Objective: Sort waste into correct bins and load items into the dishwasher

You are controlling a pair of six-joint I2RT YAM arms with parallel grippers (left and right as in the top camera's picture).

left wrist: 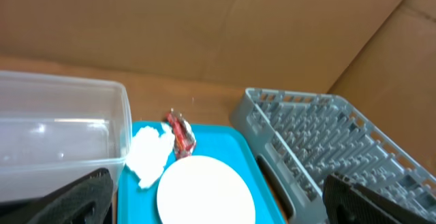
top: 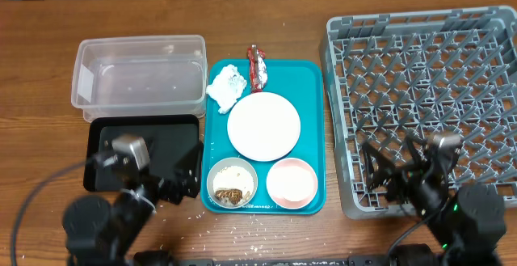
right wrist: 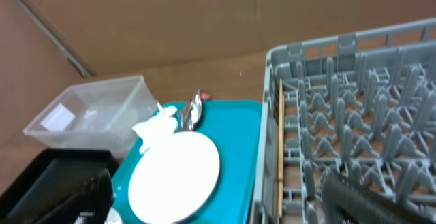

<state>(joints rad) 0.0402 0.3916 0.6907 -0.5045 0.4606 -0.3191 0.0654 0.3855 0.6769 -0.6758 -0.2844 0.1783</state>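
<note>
Next, I close my left gripper on the rim of the white cup (top: 296, 183) standing in the pale pink bowl, one finger inside the cup and one outside.
On the teal tray (top: 311, 128) lie a crumpled white napkin (top: 226, 86), a red-and-silver wrapper (top: 257, 65), a round white plate (top: 263, 125), a white bowl (top: 232, 180) holding rice crumbs and brown bits, and a pale pink bowl (top: 292, 182). The clear tub (top: 139, 80) and black tray (top: 161, 149) stand at the left, the grey dish rack (top: 428, 96) at the right. My left gripper (top: 187, 173) is open and empty over the black tray's near right corner. My right gripper (top: 393, 171) is open and empty over the rack's near left part. The white cup is in view from above, standing in the pale pink bowl.
Loose white crumbs (top: 234, 232) lie on the wooden table in front of the teal tray. The left wrist view shows the plate (left wrist: 204, 193), napkin (left wrist: 151, 152), wrapper (left wrist: 180, 134) and rack (left wrist: 327, 142). The right wrist view shows the plate (right wrist: 174, 176), tub (right wrist: 88, 118) and rack (right wrist: 354, 101).
</note>
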